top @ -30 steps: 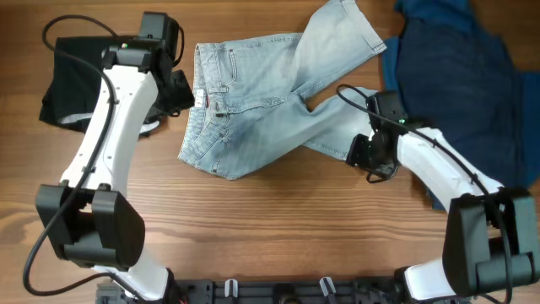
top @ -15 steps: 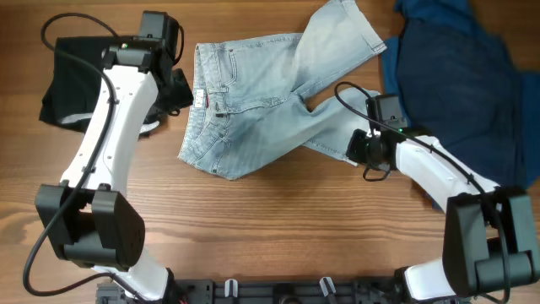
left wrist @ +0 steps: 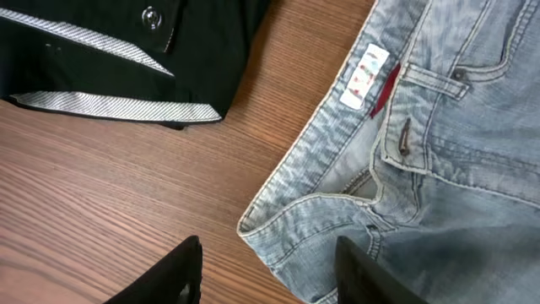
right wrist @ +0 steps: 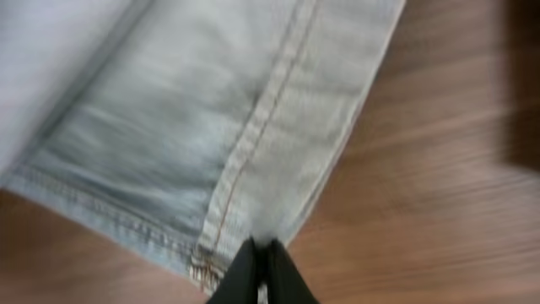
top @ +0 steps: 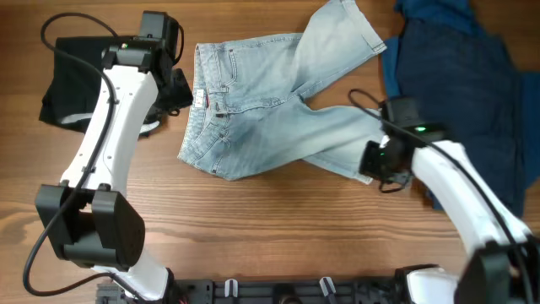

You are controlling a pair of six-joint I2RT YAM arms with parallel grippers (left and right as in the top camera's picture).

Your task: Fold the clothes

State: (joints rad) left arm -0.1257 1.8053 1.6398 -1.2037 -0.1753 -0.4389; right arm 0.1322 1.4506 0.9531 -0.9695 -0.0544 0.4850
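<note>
The near leg of the denim shorts buckles in the middle, so my right gripper needs to pull its hem flat before my left gripper grabs the waistband's near corner [top: 185, 154].
The pale-blue denim shorts [top: 253, 127] lie spread on the wooden table, waistband to the left, one leg reaching to the far edge. My right gripper [top: 373, 162] is shut on the hem of the near leg; in the blurred right wrist view its fingers [right wrist: 260, 257] pinch the hem beside the side seam of the denim [right wrist: 211, 110]. My left gripper [top: 180, 91] hovers open at the waistband's left end; the left wrist view has its fingers [left wrist: 268, 252] straddling the waistband corner of the denim [left wrist: 456, 169], holding nothing.
A black white-trimmed garment [top: 72, 84] lies folded at the far left, also in the left wrist view [left wrist: 126, 51]. A dark blue garment [top: 460, 93] covers the far right of the table, just behind my right arm.
My right gripper has shut on the near leg's hem and drawn it right and toward the front, stretching that leg out. The left arm has stayed put.
</note>
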